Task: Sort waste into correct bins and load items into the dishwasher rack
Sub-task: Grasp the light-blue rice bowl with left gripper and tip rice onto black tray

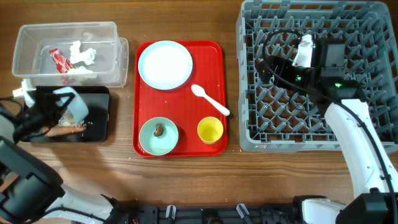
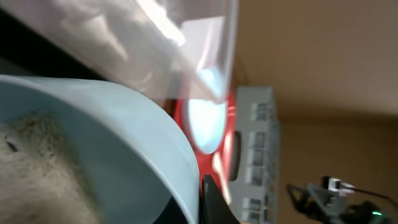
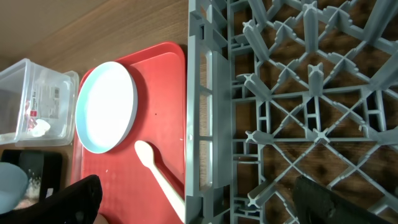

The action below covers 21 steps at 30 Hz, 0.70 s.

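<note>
My left gripper needs to set the pale blue bowl on the red serving tray [image 1: 180, 104] between the plate and second bowl.
My left gripper [image 1: 62, 107] is shut on the rim of a pale blue bowl [image 1: 74, 102] and holds it tilted over the black tray [image 1: 99, 121]. Rice-like crumbs lie in the bowl [image 2: 124, 124], with one finger [image 2: 208, 202] pressed against its rim. An orange-brown stick [image 1: 67, 130] and crumbs lie in the black tray. The clear tub [image 1: 113, 43] holds the red-and-white wrapper [image 1: 60, 60] and white tissue [image 1: 83, 55]. My right gripper [image 1: 271, 60] is open and empty above the left part of the grey rack [image 1: 240, 93], its fingers [image 3: 199, 199] spread wide.
The red serving tray [image 1: 211, 62] carries the pale blue plate [image 1: 165, 65], the white spoon [image 1: 210, 99], a second bowl [image 1: 149, 140] with a small brown lump [image 1: 160, 129], and the yellow cup [image 1: 210, 130]. The plate [image 3: 106, 106] and spoon [image 3: 155, 168] show in the right wrist view.
</note>
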Motion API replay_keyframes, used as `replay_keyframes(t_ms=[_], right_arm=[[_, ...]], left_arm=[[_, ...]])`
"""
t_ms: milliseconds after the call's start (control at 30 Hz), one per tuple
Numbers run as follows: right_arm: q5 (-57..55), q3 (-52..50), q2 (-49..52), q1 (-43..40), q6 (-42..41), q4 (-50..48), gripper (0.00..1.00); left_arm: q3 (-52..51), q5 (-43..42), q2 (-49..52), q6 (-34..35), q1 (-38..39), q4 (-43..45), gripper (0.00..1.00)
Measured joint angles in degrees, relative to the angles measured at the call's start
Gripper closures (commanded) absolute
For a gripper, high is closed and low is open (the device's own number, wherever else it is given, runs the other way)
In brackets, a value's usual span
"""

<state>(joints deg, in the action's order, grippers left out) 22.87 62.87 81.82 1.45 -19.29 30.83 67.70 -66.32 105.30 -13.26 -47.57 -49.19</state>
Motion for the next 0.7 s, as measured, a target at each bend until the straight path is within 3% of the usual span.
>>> replay_keyframes(t_ms=[133,233,400,700], right_arm=[[0.0,0.0,0.0,0.0,0.0,0.0,0.00],[0.0,0.0,0.0,0.0,0.0,0.0,0.00],[0.0,0.0,0.0,0.0,-0.6,0.0,0.00],[0.0,0.0,0.0,0.0,-1.3,0.0,0.00]], left_arm=[[0.0,-13.7,0.0,0.1,-3.4,0.3,0.96],[0.0,-19.3,0.0,2.9,-4.6,0.9,0.96],[0.0,-21.9,0.0,14.9,-6.2,1.2,0.96],[0.0,-22.1,-0.7,24.7,-5.5,2.3,0.96]])
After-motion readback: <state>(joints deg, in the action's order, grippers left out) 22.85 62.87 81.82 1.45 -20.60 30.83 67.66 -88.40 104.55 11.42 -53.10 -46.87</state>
